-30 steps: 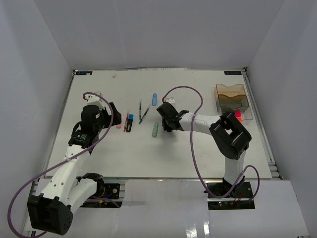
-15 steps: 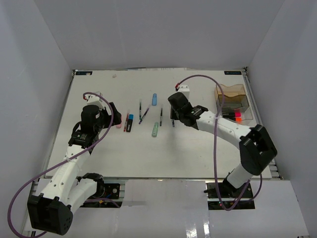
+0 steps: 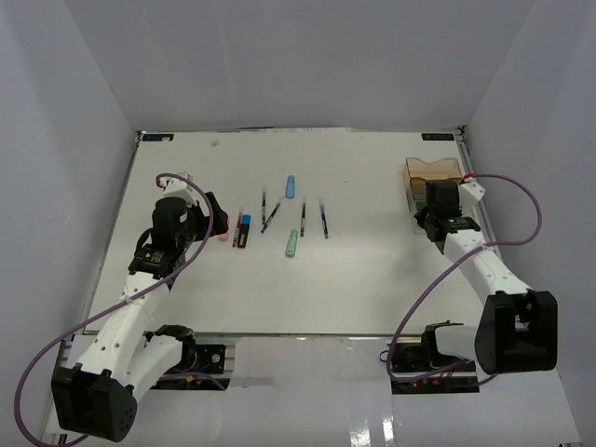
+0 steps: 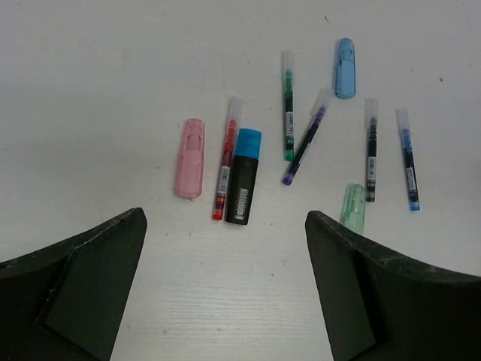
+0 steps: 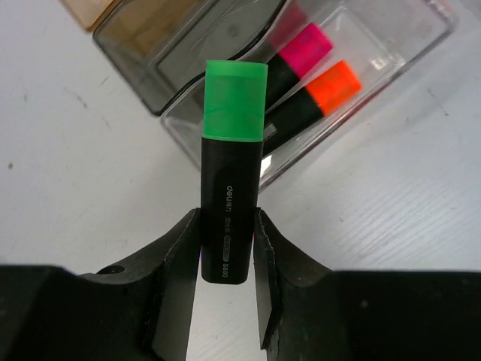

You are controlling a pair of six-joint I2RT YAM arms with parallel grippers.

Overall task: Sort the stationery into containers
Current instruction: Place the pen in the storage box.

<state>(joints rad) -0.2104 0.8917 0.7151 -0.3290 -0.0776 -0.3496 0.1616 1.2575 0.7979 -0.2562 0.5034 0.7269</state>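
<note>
My left gripper is to go to the blue-capped marker next and close on its black end (image 3: pixel 242 244) (image 4: pixel 239 211) by the barcode, opposite the cap.
My right gripper (image 5: pixel 227 222) is shut on a black marker with a green cap (image 5: pixel 231 173) and holds it over the near edge of the clear tray (image 5: pixel 391 53). That tray holds a pink-capped marker (image 5: pixel 304 47) and an orange-capped marker (image 5: pixel 331 86). The smoky grey tray (image 3: pixel 433 170) adjoins it. My left gripper (image 4: pixel 225 256) is open and empty above the table. Ahead of it lie a pink piece (image 4: pixel 190 158), a red pen (image 4: pixel 225 162), a blue-capped marker (image 4: pixel 243 177), a green pen (image 4: pixel 288 105), a purple pen (image 4: pixel 307 139), a blue piece (image 4: pixel 345 58) and a mint piece (image 4: pixel 353 208).
A dark pen (image 4: pixel 370 150) and a blue pen (image 4: pixel 407 158) lie side by side right of the purple pen. White walls enclose the table on three sides. The trays stand close to the right wall.
My right arm has swung from the middle of the table to the trays at the right. The left arm has not moved.
</note>
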